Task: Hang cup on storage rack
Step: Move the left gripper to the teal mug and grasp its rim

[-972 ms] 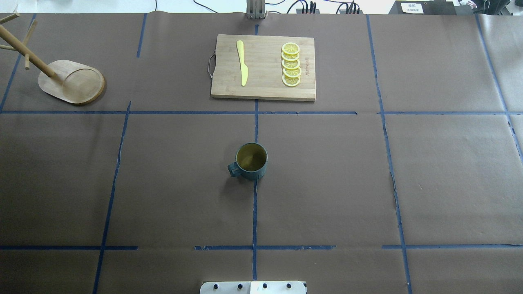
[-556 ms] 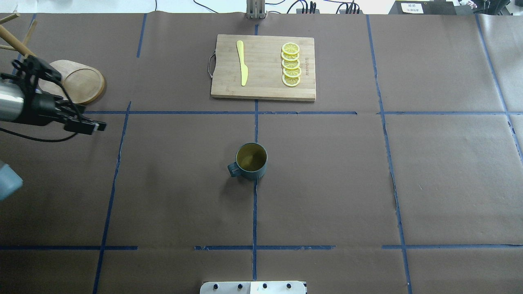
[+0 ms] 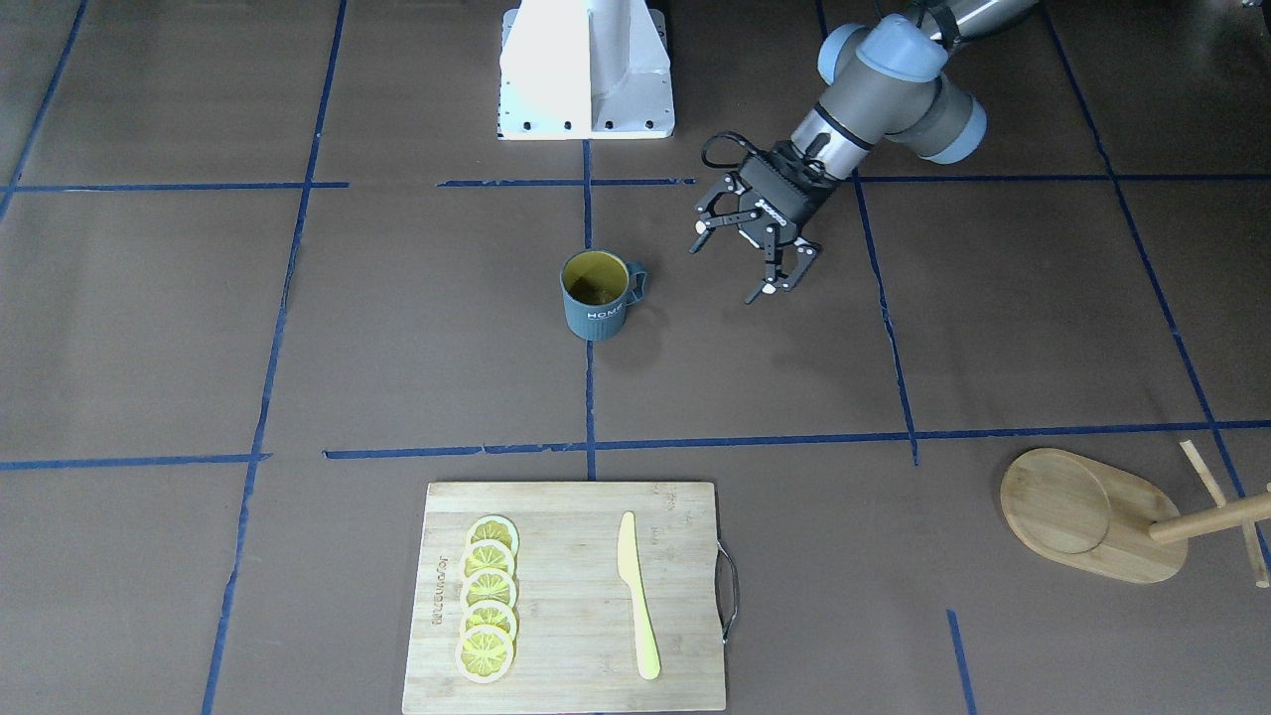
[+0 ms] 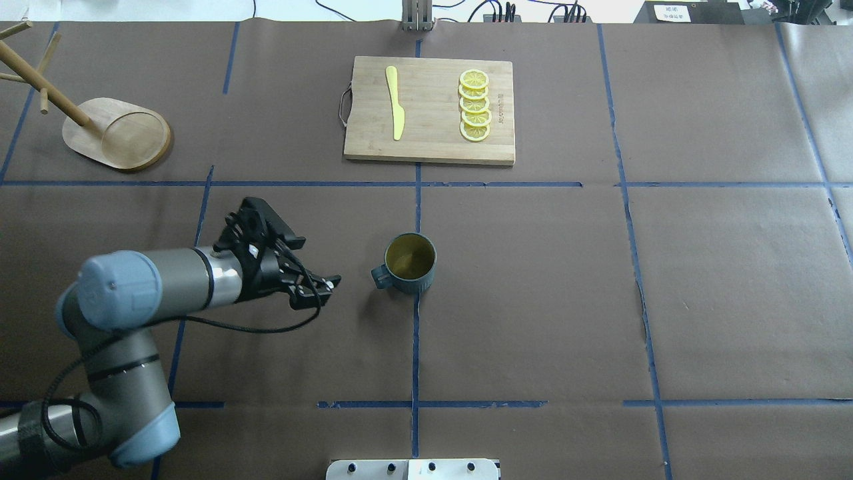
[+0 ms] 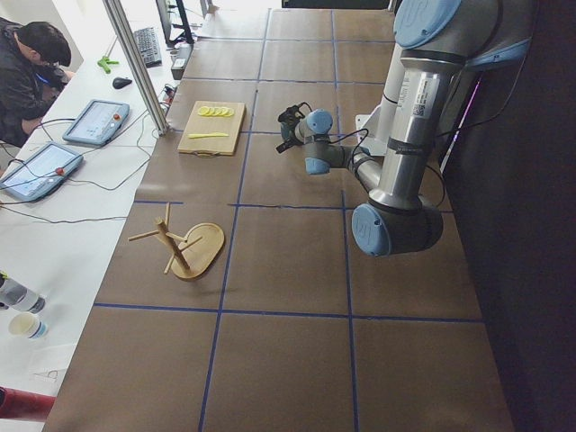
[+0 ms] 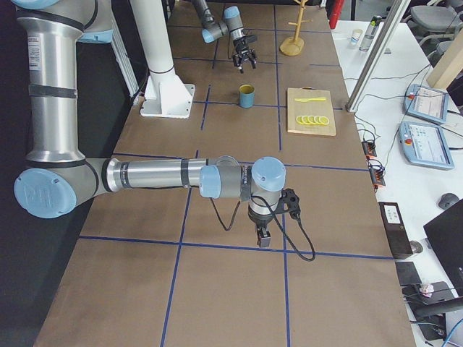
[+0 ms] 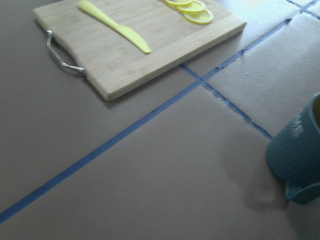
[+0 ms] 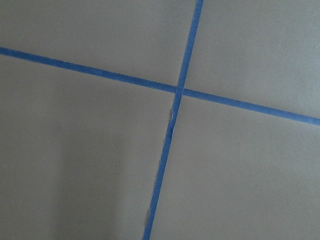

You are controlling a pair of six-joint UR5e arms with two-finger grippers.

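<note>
Next, my left gripper moves to the handle [image 3: 639, 281] [image 7: 301, 193] of the teal cup and closes there, because the handle sticks out toward my left gripper.
The cup [image 4: 410, 263] stands upright at the table's middle, teal with a yellow inside, its handle [image 4: 380, 277] pointing toward my left gripper. It also shows in the front view [image 3: 596, 295] and at the right edge of the left wrist view [image 7: 300, 155]. My left gripper [image 4: 325, 287] is open and empty [image 3: 727, 270], a short gap from the handle, not touching it. The storage rack [image 4: 116, 133] stands at the far left with its post and pegs [image 4: 40, 80] empty. My right gripper [image 6: 264, 235] shows only in the right side view; it is open.
A bamboo cutting board [image 4: 433, 150] with a metal handle lies beyond the cup and holds a yellow knife [image 4: 394, 103] and several lemon slices [image 4: 474, 107]. Blue tape lines cross the brown table cover. The robot's base [image 3: 586, 70] is behind the cup.
My left arm came in from the left edge, passed in front of the rack, and swung right and nearer to stop beside the cup's handle. The cup has not moved.
</note>
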